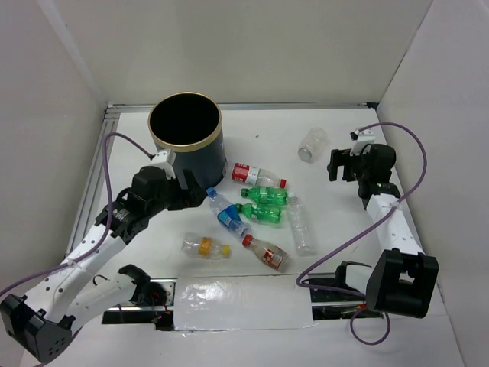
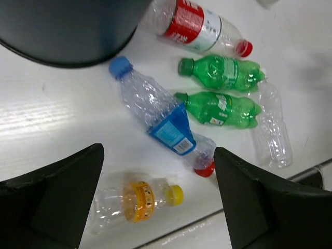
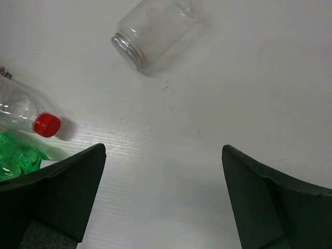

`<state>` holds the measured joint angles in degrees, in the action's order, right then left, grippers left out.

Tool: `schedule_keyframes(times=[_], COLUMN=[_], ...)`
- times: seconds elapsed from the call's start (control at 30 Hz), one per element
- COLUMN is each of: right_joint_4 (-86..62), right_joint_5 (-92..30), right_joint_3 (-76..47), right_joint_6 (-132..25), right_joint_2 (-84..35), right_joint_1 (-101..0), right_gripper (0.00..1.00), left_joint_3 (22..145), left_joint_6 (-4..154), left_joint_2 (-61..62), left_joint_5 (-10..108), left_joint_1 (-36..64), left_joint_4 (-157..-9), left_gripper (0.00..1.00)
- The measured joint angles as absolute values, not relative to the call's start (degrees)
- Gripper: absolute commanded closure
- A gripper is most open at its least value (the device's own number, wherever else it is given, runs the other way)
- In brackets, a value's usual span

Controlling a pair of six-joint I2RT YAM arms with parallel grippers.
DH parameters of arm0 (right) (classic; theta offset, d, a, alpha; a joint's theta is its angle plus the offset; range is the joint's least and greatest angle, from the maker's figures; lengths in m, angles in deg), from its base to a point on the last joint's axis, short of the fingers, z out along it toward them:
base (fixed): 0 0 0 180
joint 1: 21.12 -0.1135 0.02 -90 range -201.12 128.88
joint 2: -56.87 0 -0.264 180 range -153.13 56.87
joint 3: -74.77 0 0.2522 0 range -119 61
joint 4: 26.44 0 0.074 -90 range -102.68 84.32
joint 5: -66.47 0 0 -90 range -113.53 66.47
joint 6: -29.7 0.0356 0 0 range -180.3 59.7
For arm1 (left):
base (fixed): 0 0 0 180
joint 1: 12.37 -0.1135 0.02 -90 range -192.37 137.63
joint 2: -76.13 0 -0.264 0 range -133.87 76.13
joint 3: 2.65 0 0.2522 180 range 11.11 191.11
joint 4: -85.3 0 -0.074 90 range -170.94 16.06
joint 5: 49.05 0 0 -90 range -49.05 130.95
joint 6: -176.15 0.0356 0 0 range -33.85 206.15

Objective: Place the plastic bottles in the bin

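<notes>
The yellow-labelled bottle has a yellow cap at one end. I need to close my left gripper on the bottom end [image 1: 192,245] [image 2: 113,205] of the bottle, opposite that cap.
Several plastic bottles lie on the white table right of the dark bin [image 1: 186,157] with its gold rim. Among them are a red-labelled one [image 1: 256,176], two green ones [image 1: 265,194] [image 1: 260,213], a blue-labelled one [image 1: 228,215], a yellow-labelled one [image 1: 205,246] and a plain clear one [image 1: 301,228]. My left gripper [image 2: 158,150] hangs open above the blue-labelled bottle [image 2: 158,114] and the yellow-labelled bottle [image 2: 132,199], holding nothing. My right gripper [image 3: 163,149] is open over bare table, short of a clear jar with a silver lid [image 3: 153,28].
White walls close in the table on three sides. A metal rail [image 1: 92,183] runs along the left edge. A clear plastic sheet [image 1: 237,302] lies between the arm bases at the near edge. The bin's wall [image 2: 67,26] fills the left wrist view's upper left.
</notes>
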<state>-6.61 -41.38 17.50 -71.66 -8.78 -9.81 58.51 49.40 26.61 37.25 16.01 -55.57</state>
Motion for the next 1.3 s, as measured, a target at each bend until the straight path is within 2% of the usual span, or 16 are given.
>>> schedule_keyframes(times=[0.2,0.47,0.6,0.63,0.67,0.7,0.73,0.77,0.83,0.9,1.0,1.07,1.3], right_joint_4=[-5.8,-0.6,-1.7,-1.9,-1.9,-1.8,-1.6,-1.5,-0.9,-0.6,-0.6,-0.4,0.1], right_joint_5=[-42.3,-50.0,-48.4,-47.7,-47.4,-47.5,-47.7,-48.2,-49.1,-49.7,-50.6,-51.2,-52.8], right_joint_3=[17.3,14.5,14.5,14.5,14.5,14.5,14.4,14.3,14.3,14.3,14.3,14.3,14.3], right_joint_6=[-72.5,-78.0,-76.7,-76.4,-76.2,-76.2,-76.1,-76.1,-75.3,-74.8,-75.2,-76.0,-78.0], right_joint_2=[-9.9,-13.0,-13.0,-13.0,-13.1,-13.3,-13.6,-14.1,-14.9,-15.0,-14.9,-14.9,-15.1], right_joint_1=[-9.0,-7.8,-7.7,-7.6,-7.5,-7.3,-7.1,-6.8,-6.4,-6.4,-6.4,-6.4,-6.0], right_gripper=[0.0,0.0,0.0,0.05,0.19,0.33,0.55,0.55,0.54,0.29,0.03,0.01,0.01], left_joint_3=[58.5,58.6,59.4,59.4,59.4,59.2,58.5,57.6,55.7,55.4,58.2,62.6,76.7], left_joint_6=[39.1,25.5,17.3,14.8,12.2,9.3,6.2,2.8,-3.2,-8.3,-9.0,-4.0,29.8], left_joint_2=[26.4,24.5,22.1,21.8,21.6,21.5,21.8,22.1,22.6,22.3,19.8,16.1,3.6], left_joint_5=[34.8,29.4,27.3,27.0,26.9,26.8,26.7,26.6,26.6,26.6,25.1,24.0,27.4], left_joint_1=[21.5,26.9,29.2,29.7,29.9,30.2,30.2,30.2,30.2,30.4,31.2,32.2,40.6], left_joint_4=[-51.9,-46.7,-42.2,-40.9,-39.7,-38.7,-38.2,-37.7,-36.1,-33.0,-29.1,-27.7,-33.4], left_gripper=[0.0,0.0,0.0,0.0,0.0,0.0,0.0,0.02,0.02,0.02,0.02,0.04,0.1])
